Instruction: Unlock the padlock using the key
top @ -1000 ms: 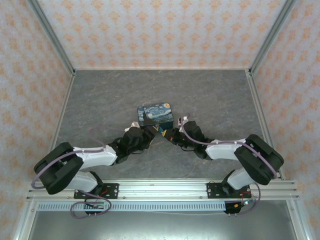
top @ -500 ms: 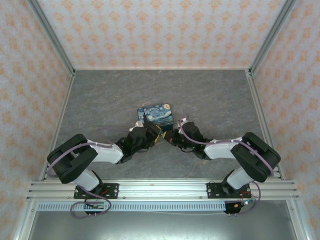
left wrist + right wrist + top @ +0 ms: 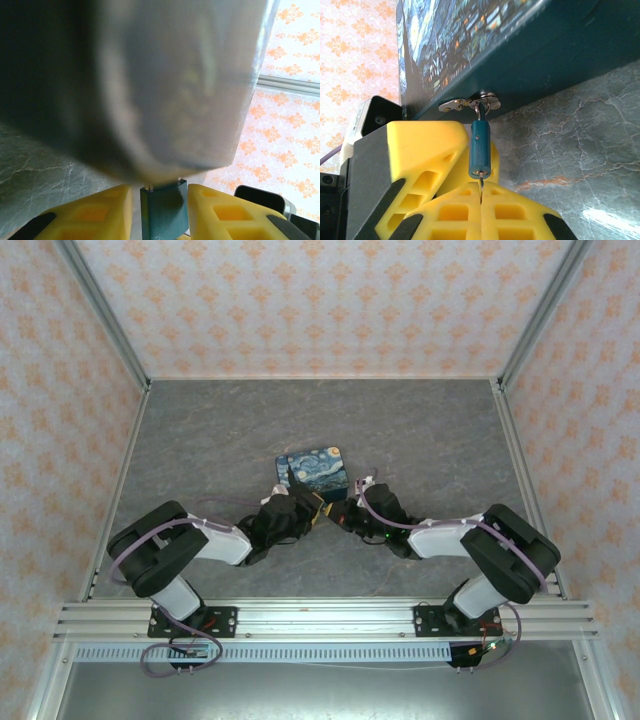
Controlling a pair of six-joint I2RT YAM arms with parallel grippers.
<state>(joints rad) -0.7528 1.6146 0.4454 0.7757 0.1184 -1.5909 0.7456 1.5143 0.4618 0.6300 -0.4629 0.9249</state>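
Note:
The padlock sits loose in my left fingers, so next I clamp it and retake the key (image 3: 481,188) with my right gripper rolled back before turning.
The small teal padlock (image 3: 480,147) hangs from a metal hasp (image 3: 467,103) on the front of the swirl-painted tin (image 3: 520,50). My right gripper (image 3: 481,192) is shut on the thin key (image 3: 481,184), whose blade sits in the padlock's bottom. In the left wrist view the padlock (image 3: 164,210) stands between my left gripper's (image 3: 160,212) yellow fingers (image 3: 100,210). A slim gap shows on its left side, and the right finger is almost touching it. The blurred tin (image 3: 165,90) looms just above. From above, both grippers (image 3: 305,508) (image 3: 342,512) meet at the tin's near side.
The tin (image 3: 318,468) rests mid-table on the grey marbled surface (image 3: 430,440). Patterned walls and metal frame posts (image 3: 105,330) enclose the workspace. One of my left gripper's yellow fingers (image 3: 430,150) sits right beside the padlock in the right wrist view.
My left arm has moved right toward the padlock, and its fingers have narrowed around it. The tin has stayed in place. My right gripper has stayed shut on the key.

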